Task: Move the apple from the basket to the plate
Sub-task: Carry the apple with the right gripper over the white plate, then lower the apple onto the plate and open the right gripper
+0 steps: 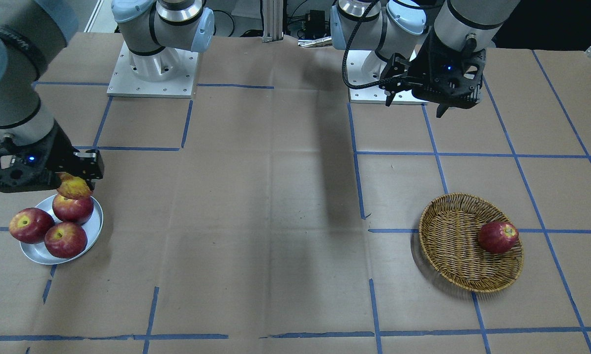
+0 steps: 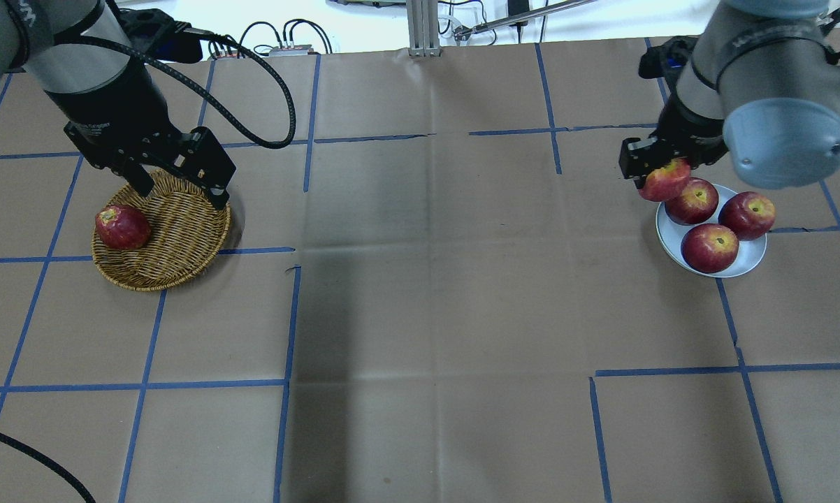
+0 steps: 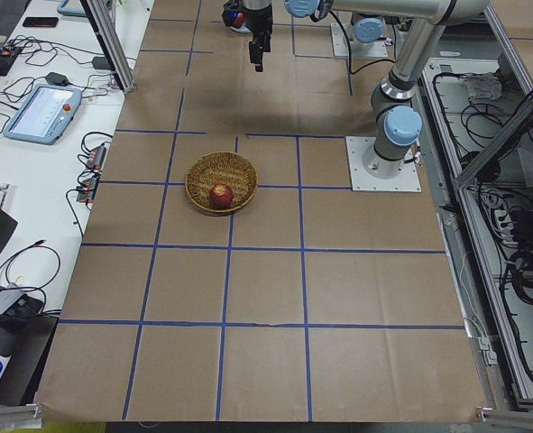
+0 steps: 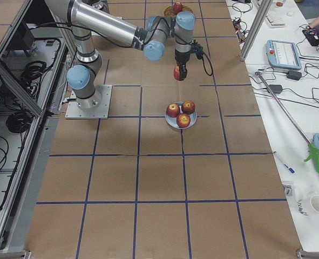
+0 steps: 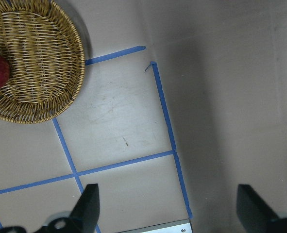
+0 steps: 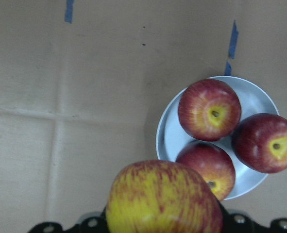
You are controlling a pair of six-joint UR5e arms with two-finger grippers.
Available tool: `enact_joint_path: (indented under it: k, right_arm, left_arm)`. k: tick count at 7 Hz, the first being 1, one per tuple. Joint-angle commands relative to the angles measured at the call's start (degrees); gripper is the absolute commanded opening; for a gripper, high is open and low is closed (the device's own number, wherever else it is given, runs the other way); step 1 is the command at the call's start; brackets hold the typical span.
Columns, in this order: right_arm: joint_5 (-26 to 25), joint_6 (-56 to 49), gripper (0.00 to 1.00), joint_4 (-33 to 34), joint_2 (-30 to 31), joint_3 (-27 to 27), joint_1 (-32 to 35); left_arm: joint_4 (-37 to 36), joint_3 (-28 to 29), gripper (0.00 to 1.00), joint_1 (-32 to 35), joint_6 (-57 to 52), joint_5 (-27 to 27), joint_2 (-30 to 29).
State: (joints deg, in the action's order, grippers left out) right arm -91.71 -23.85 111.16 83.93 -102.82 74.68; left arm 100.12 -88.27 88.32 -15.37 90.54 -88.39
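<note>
My right gripper should release the red-and-yellow apple between the robot-side and overhanging dark red apples (image 1: 39,213) (image 6: 241,167) on the silver plate.
My right gripper (image 1: 77,181) is shut on the paler red-and-yellow apple (image 1: 74,189) and holds it in the air over the robot-side edge of the silver plate (image 1: 97,224). In the right wrist view the apple (image 6: 162,201) fills the bottom, with the plate (image 6: 169,139) beyond it. Three dark red apples (image 2: 711,247) lie on the plate (image 2: 662,225). The wicker basket (image 2: 182,227) holds one dark red apple (image 2: 121,227). My left gripper (image 2: 182,197) is open and empty, raised above the paper on the basket's robot side.
Brown paper with blue tape grid lines covers the table. The two arm bases (image 1: 153,69) stand at the robot's edge. The third apple (image 1: 30,225) overhangs the plate's outer rim. The basket (image 5: 36,77) shows at the top left of the left wrist view.
</note>
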Motion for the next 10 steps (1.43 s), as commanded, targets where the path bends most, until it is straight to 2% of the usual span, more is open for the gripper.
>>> enact_joint_path:
  k: [1,3,5,7,8,9,10]
  right_arm:
    - [3.4,-10.9,0.52,2.2,-1.0,-2.4,-8.6]
    - [4.2,-14.5,0.52,12.1,-4.8,-6.3,-11.0]
    - [4.2,-16.1,0.52,15.1,-7.3,-6.9,-12.0]
    - [4.2,-15.9,0.54,15.2,-8.2,-6.9,-12.0]
    - [4.2,-16.0,0.67,15.8,-8.6,-6.9,-12.0]
    - [4.2,-16.1,0.75,18.0,-10.4,-6.8,-12.0]
    - [4.2,-15.9,0.96,18.2,-10.5,-6.7,-11.8]
  left_arm:
    - [0.0,-0.4,0.99,0.0,0.0,0.3,0.5]
    - [0.0,-0.3,0.99,0.0,0.0,0.3,0.5]
    - [0.0,-0.3,0.99,0.0,0.0,0.4,0.5]
    - [0.0,-0.3,0.99,-0.1,0.0,0.4,0.6]
    - [0.0,-0.3,0.99,-0.1,-0.1,0.4,0.6]
    - [0.0,-0.3,0.99,-0.1,-0.1,0.5,0.6]
    - [0.0,-0.3,0.99,-0.1,-0.1,0.4,0.6]
